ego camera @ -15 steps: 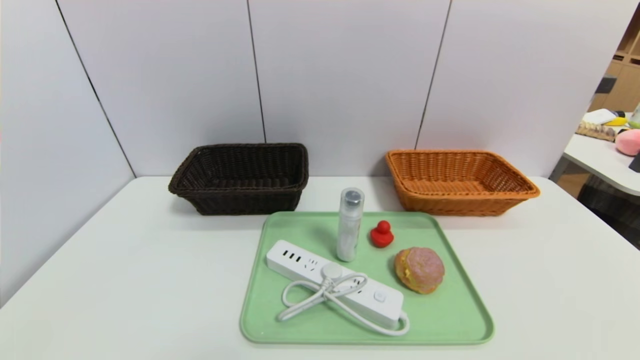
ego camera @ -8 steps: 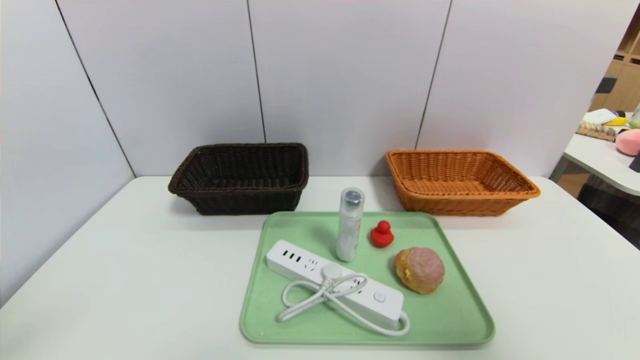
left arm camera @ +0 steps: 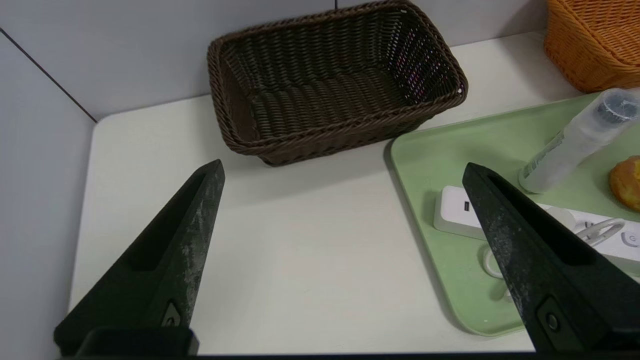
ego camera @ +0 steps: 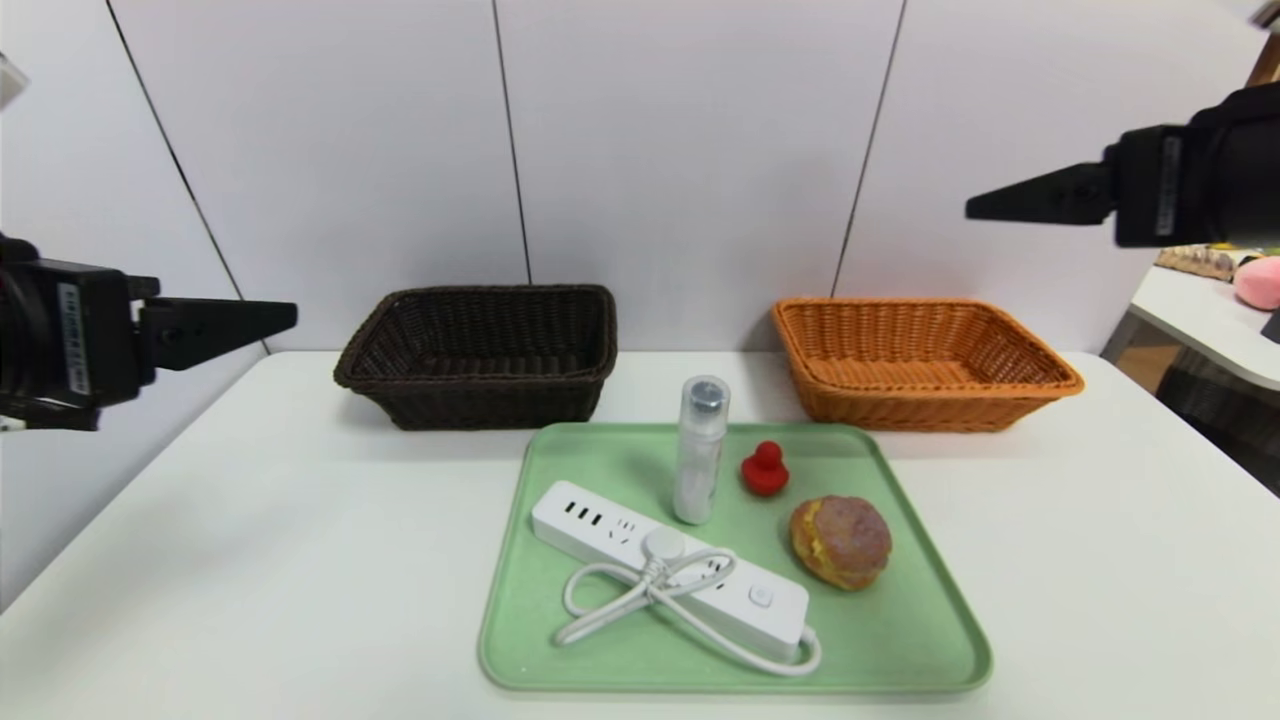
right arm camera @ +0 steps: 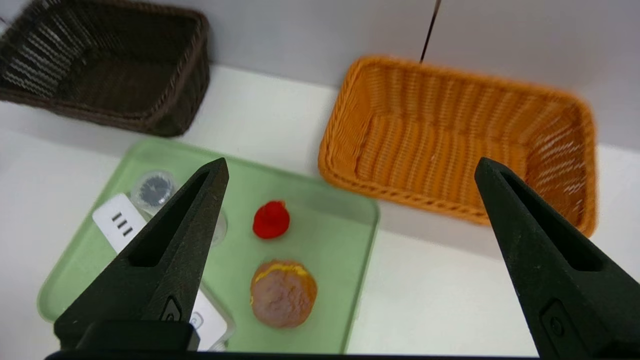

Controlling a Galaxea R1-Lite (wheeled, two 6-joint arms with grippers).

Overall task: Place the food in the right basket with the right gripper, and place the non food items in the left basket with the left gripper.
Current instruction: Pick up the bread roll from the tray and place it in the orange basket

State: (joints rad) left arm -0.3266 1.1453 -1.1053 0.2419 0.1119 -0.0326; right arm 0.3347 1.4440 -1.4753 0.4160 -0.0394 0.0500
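Note:
The middle of the pinkish-brown bun [ego camera: 842, 544] [right arm camera: 283, 296] near the red toy is next for my right gripper, which should go down to the green tray and close around it.
The food, a pinkish-brown bun [ego camera: 841, 541], lies on the right of a green tray [ego camera: 900, 630]. A white power strip [ego camera: 590, 518] with coiled cord, an upright clear bottle [ego camera: 699, 450] and a small red toy [ego camera: 764, 469] share the tray. The dark brown left basket [ego camera: 490, 405] and the orange right basket [ego camera: 900, 410] stand empty behind it. My left gripper [left arm camera: 343, 165] hangs open, high over the table's left side. High at the right my right gripper [right arm camera: 351, 161] is open too, with the bun [right arm camera: 283, 293] and toy [right arm camera: 271, 220] below it.
White wall panels close the table at the back and left. A second table [ego camera: 1200, 320] with assorted objects stands beyond the right edge. Bare white tabletop lies to both sides of the tray.
Both grippers have come into the head view, the left from the left edge and the right from the upper right. The tray's objects have not moved.

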